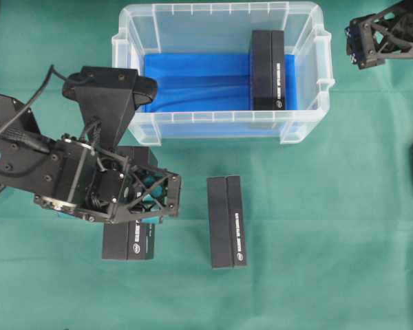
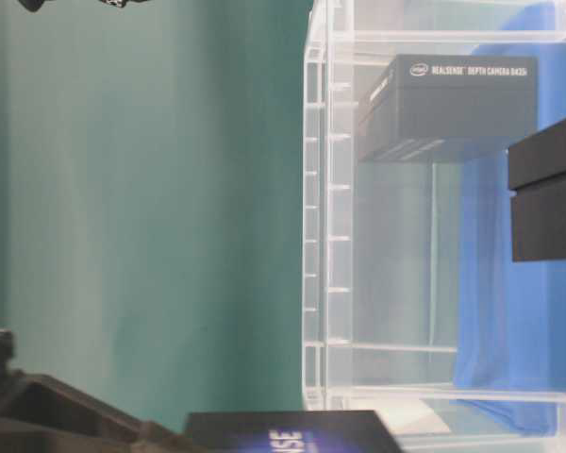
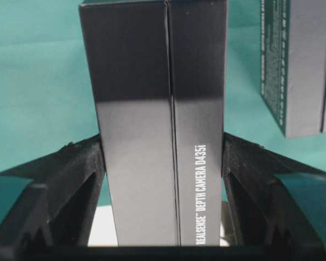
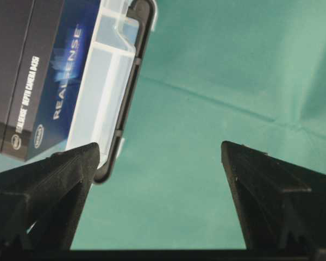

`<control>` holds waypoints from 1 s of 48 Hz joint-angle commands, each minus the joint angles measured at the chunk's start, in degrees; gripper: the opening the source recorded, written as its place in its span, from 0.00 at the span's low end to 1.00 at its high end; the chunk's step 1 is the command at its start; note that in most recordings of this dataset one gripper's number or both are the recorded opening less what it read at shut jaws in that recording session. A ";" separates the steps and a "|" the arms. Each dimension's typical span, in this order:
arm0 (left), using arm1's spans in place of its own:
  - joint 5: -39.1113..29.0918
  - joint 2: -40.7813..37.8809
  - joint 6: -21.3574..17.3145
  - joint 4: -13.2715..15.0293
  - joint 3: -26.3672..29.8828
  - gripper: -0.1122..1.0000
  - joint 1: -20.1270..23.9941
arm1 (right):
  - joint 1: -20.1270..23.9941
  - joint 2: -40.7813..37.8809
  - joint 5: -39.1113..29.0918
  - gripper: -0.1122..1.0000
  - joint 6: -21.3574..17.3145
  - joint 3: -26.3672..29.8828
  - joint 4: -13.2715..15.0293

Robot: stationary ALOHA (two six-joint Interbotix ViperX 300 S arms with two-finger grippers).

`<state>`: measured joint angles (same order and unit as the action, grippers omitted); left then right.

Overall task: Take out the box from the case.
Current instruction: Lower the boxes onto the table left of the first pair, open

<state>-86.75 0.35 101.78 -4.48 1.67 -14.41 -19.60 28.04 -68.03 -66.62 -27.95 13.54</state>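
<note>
The robot's left gripper should release its black box on the green cloth (image 1: 137, 226), next to the box that is lying in front of the case.
The case (image 1: 310, 127) is a clear bin with a blue floor at the back of the table. One black box (image 1: 268, 69) stands inside it by the right wall and also shows as the box (image 2: 453, 104) and the box (image 4: 38, 70). My left gripper (image 1: 134, 210) is outside the case at front left, shut on a second black box (image 1: 127, 242). In the left wrist view both fingers press the sides of this box (image 3: 152, 109). My right gripper (image 1: 361, 41) hangs open beyond the case's right end, with only green cloth between the jaws of the right gripper (image 4: 157, 149).
A third black box (image 1: 226, 220) lies on the green cloth in front of the case, right of the held one, and shows as the box (image 3: 299, 60). The case rim (image 4: 106, 92) is close to my right gripper's left finger.
</note>
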 commanded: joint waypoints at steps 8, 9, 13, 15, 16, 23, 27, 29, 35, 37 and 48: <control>5.98 3.25 2.55 -0.26 -6.06 0.65 -1.14 | 0.09 0.70 0.18 0.92 0.09 0.44 0.18; 6.42 3.25 2.81 -0.18 -6.68 0.65 -1.23 | 0.09 0.70 0.18 0.92 0.09 0.53 0.18; 8.70 3.16 3.78 -0.26 -9.40 0.65 -1.85 | 0.09 0.62 0.18 0.92 0.09 0.53 0.35; 9.84 2.99 4.13 -0.26 -10.46 0.65 -2.11 | 0.09 0.70 0.18 0.92 0.09 0.44 0.44; 10.46 2.99 4.31 -0.18 -10.99 0.65 -2.20 | 0.09 0.70 0.18 0.92 0.09 0.44 0.44; 16.08 1.49 4.92 -0.26 -14.50 0.65 -2.90 | 0.09 0.70 0.09 0.92 0.09 0.44 0.53; 18.72 0.62 4.92 -0.26 -16.08 0.65 -2.99 | 0.09 0.70 0.09 0.92 0.09 0.44 0.53; 19.86 0.18 4.92 -0.26 -16.79 0.65 -2.90 | 0.09 0.62 0.09 0.92 0.09 0.44 0.53; 22.68 -1.14 4.92 -0.26 -18.63 0.65 -2.90 | 0.09 0.62 0.00 0.92 0.09 0.44 0.53; 23.38 -1.41 4.83 -0.26 -19.07 0.65 -2.99 | 0.09 0.62 0.00 0.92 0.09 0.44 0.53; 24.17 -1.85 4.83 -1.23 -20.30 0.65 -2.90 | 0.09 0.62 0.00 0.92 0.09 0.44 0.53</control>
<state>-62.84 -2.46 106.61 -5.10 -19.25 -17.23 -19.60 27.95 -68.12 -66.62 -28.04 13.71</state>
